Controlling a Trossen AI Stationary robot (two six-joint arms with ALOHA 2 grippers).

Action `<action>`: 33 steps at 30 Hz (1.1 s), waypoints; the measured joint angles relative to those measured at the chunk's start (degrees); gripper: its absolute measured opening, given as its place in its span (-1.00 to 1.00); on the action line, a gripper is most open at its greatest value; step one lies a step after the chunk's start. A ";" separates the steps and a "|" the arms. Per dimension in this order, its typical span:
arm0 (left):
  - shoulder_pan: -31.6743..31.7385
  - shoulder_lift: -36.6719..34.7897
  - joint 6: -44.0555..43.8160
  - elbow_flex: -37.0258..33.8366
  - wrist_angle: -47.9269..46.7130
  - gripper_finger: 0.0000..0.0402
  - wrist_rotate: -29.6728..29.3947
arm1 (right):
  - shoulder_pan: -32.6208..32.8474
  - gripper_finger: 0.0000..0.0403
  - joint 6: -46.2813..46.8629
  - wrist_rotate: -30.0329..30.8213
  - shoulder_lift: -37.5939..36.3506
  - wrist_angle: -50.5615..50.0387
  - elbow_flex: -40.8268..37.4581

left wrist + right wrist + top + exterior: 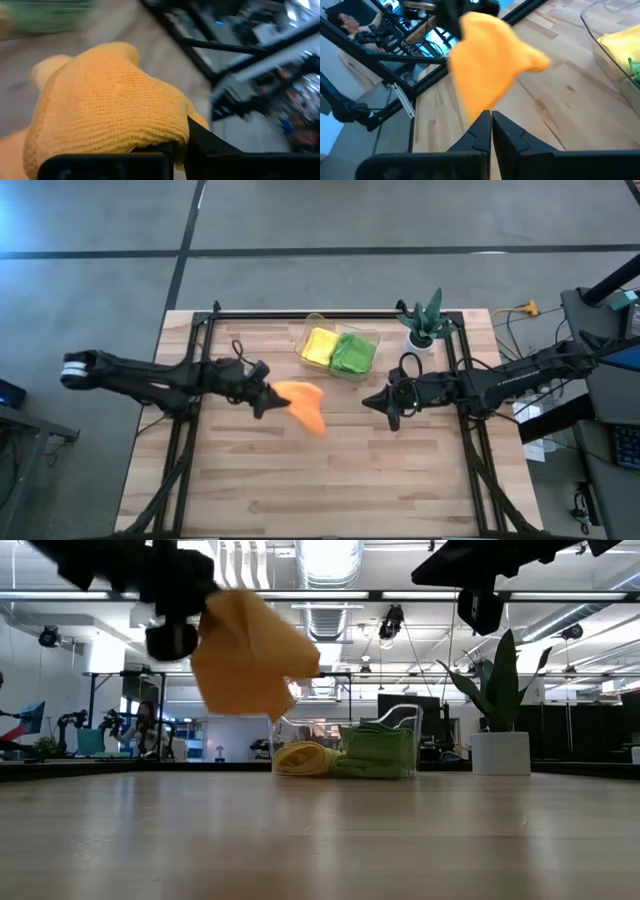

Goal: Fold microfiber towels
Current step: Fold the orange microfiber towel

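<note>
My left gripper will let go of the orange towel, to lie on the bare wooden tabletop (pixel 310 451) between the clear bin and the tabletop's near edge.
An orange microfiber towel (pixel 303 406) hangs in the air over the middle of the table, with my left gripper (pixel 267 398) shut on it. In the low view the orange towel (pixel 250 648) droops in a bunch well above the tabletop. My right gripper (pixel 386 406) hovers to the towel's right, shut and empty; in its own wrist view my right gripper (pixel 490 125) points at the orange towel (pixel 490 65). A yellow towel (pixel 320 344) and a lime green towel (pixel 353 353) lie folded in a clear bin (pixel 310 322) at the far middle. My left gripper pinches a bunched part of the orange towel (pixel 150 137) between its two fingers; how many layers, I cannot tell. The fingers come from the table's left, slanting a little downward. The towel bulges over the fingers and hangs slack, lifted clear of the table.
A spiky green plant in a white pot (pixel 424 323) stands at the far right, beside the bin. Black frame rails (pixel 190 370) run along the table's left and right sides. The bare wooden tabletop (pixel 330 480) stretches toward the near edge.
</note>
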 joint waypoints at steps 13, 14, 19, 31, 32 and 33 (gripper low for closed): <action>-12.95 26.89 23.22 31.86 -5.40 -1.00 13.88 | 0.00 -0.96 -3.35 -1.85 -0.04 -3.11 -0.07; -13.48 29.35 27.07 35.11 -9.11 -1.00 13.89 | 0.00 -0.96 -3.75 -2.61 -0.04 -3.10 -0.07; -13.64 41.25 40.47 49.66 -31.83 -1.00 9.96 | 0.00 -0.96 -5.26 -4.32 -0.04 -4.93 -0.07; -11.18 47.87 44.33 56.11 -40.53 -0.87 9.15 | 0.67 -0.96 -3.64 -8.63 -0.11 -10.10 -0.33; -10.95 47.85 43.54 56.04 -42.57 -0.81 9.43 | 0.94 -0.96 -3.65 -8.66 -0.11 -10.09 -0.56; -10.77 47.84 43.30 56.04 -44.42 -0.74 9.93 | 1.10 -0.96 -3.65 -8.66 -0.11 -10.12 -0.81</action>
